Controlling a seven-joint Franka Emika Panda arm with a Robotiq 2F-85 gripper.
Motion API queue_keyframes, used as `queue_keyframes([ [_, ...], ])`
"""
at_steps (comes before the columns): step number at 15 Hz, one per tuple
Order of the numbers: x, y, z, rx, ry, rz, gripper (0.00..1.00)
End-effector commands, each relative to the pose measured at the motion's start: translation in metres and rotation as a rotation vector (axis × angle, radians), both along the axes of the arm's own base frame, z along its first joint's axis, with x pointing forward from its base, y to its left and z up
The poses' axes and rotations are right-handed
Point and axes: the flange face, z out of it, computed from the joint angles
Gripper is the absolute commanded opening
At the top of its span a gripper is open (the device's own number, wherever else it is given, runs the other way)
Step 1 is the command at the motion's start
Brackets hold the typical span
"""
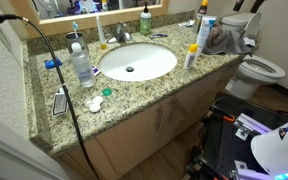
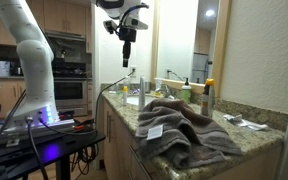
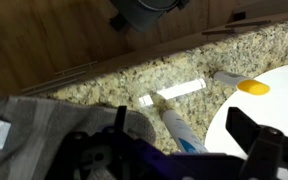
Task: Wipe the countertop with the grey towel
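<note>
The robot's gripper should next go to the bunched middle of the grey towel [image 1: 227,38] [image 3: 89,130], near the tall can on the countertop, and close there.
The grey towel [image 1: 222,40] lies crumpled at the end of the granite countertop [image 1: 134,95], beside the sink. It fills the foreground in an exterior view [image 2: 184,135] and shows at the lower left of the wrist view [image 3: 34,125]. My gripper [image 2: 127,58] hangs high above the counter, open and empty. In the wrist view its fingers [image 3: 181,122] frame a tall tube [image 3: 179,132] standing upright on the granite between the towel and the sink. The gripper touches nothing.
A white sink [image 1: 136,62] with a faucet [image 1: 122,35] sits mid-counter. A yellow-capped bottle [image 1: 192,55], a tall can [image 1: 203,32], a clear bottle [image 1: 82,65] and a black cable [image 1: 59,75] are on the counter. A toilet [image 1: 259,70] stands past the towel end.
</note>
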Motion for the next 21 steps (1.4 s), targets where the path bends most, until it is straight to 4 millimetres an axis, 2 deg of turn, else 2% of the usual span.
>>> queue_keyframes([
  [1, -0.010, 0.000, -0.008, 0.021, 0.000, -0.032, 1.00],
  [3, -0.015, 0.001, -0.011, 0.032, -0.004, -0.058, 1.00],
  [4, 0.000, 0.006, -0.011, 0.003, 0.040, -0.038, 1.00],
  [6, 0.012, -0.008, -0.017, -0.048, 0.104, -0.124, 1.00],
  [8, 0.010, -0.031, -0.016, -0.100, 0.127, -0.234, 1.00],
  [12, -0.020, -0.089, -0.015, -0.145, 0.158, -0.460, 1.00],
  [14, -0.033, -0.113, -0.028, -0.108, 0.127, -0.579, 1.00],
  [16, -0.036, -0.130, -0.040, -0.078, 0.063, -0.690, 1.00],
  [18, -0.029, -0.129, -0.046, -0.008, -0.013, -0.723, 1.00],
  [19, -0.037, -0.122, -0.041, -0.035, 0.024, -0.692, 1.00],
  [21, -0.030, -0.124, -0.048, -0.012, 0.008, -0.714, 1.00],
])
